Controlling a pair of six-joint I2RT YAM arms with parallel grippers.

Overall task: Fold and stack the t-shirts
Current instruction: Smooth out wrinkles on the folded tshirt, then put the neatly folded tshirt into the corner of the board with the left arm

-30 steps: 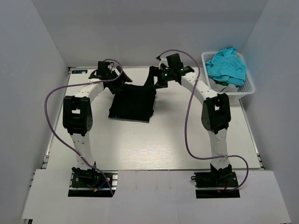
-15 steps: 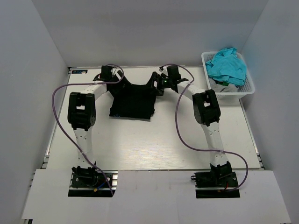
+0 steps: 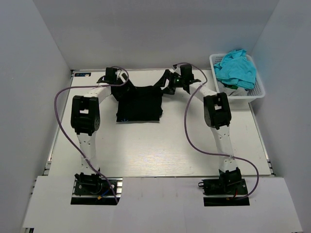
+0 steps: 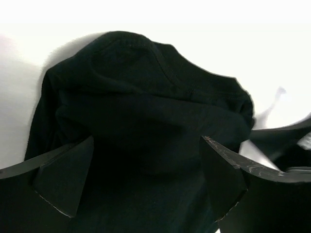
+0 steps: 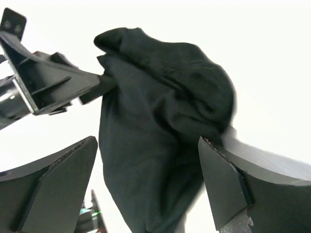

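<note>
The left gripper should grasp the black t-shirt's side edge (image 3: 118, 101) halfway along, away from the white basket.
A black t-shirt (image 3: 139, 103) lies on the white table (image 3: 146, 145) at the back middle, its lower part folded into a rough rectangle. My left gripper (image 3: 118, 86) sits at its far left corner and my right gripper (image 3: 168, 83) at its far right corner. In the left wrist view the jaws (image 4: 146, 179) stand wide open with the shirt's collar end (image 4: 146, 97) between and beyond them. In the right wrist view the jaws (image 5: 146, 179) are also wide open around a bunched sleeve (image 5: 165, 111). The left gripper (image 5: 43, 87) shows beyond it.
A white basket (image 3: 260, 92) stands at the back right corner of the table with a teal t-shirt (image 3: 235, 68) heaped in it. Grey walls close in the table at the back and on both sides. Purple cables loop beside each arm.
Both arms have stretched toward the back and lowered the shirt's far corners to the table. The right gripper has shifted right. The shirt now lies flatter and squarer.
</note>
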